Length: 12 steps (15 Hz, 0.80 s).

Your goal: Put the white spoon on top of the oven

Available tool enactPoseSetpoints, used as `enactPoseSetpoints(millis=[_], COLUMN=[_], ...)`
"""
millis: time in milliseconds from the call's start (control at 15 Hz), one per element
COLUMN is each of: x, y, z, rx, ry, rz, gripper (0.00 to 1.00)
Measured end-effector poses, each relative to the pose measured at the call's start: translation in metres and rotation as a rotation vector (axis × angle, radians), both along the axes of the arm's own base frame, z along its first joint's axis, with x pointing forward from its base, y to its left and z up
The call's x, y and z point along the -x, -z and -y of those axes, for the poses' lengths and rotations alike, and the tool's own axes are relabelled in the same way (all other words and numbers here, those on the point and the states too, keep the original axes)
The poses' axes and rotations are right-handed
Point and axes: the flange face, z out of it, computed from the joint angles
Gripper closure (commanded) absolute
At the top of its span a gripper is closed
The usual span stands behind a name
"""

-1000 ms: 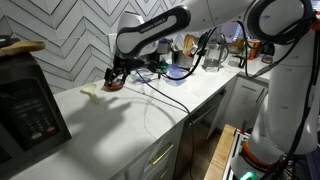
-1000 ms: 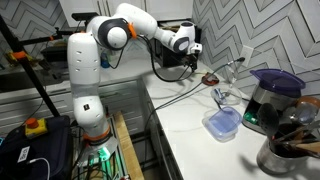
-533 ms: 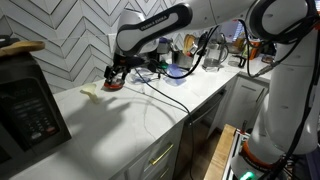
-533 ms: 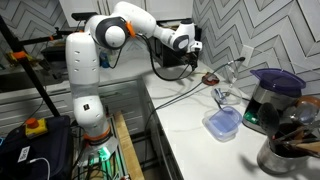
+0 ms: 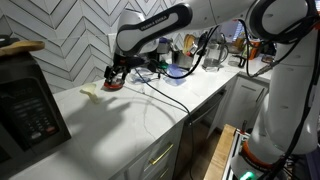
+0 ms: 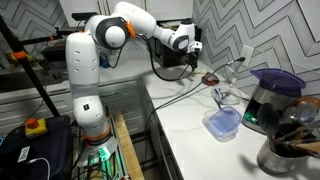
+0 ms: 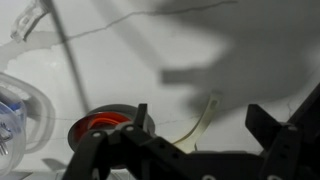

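Observation:
My gripper should move next to the middle of the white spoon's handle (image 5: 93, 95) (image 7: 202, 120), which is beside the red dish, and then close its fingers there.
The white spoon (image 5: 92, 90) lies on the white counter, just left of the round red dish (image 5: 114, 84). In the wrist view the spoon (image 7: 205, 118) curves up between my two fingers, with the red dish (image 7: 100, 126) to its left. My gripper (image 5: 113, 73) hovers low over the dish and spoon, open and empty; in the wrist view (image 7: 197, 110) its jaws stand wide apart on either side of the spoon. It also shows in an exterior view (image 6: 193, 47). The black oven (image 5: 30, 108) stands at the counter's left end.
A wooden board (image 5: 20, 45) lies on top of the oven. A black cable (image 5: 165, 95) runs across the counter. A blue container (image 6: 222, 122), a coffee maker (image 6: 272, 98) and a utensil pot (image 6: 290, 150) stand further along. A clear plastic box (image 7: 15, 110) sits beside the dish.

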Motion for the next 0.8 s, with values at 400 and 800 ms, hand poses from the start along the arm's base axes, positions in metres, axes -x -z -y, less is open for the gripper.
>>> enactPoseSetpoints(millis=[400, 800], x=[-0.012, -0.078], y=[0.009, 0.077], z=[-0.003, -0.045], rx=[0.002, 0.003], ry=[0.003, -0.047], rz=[-0.003, -0.014], gripper=[0.00, 0.00])
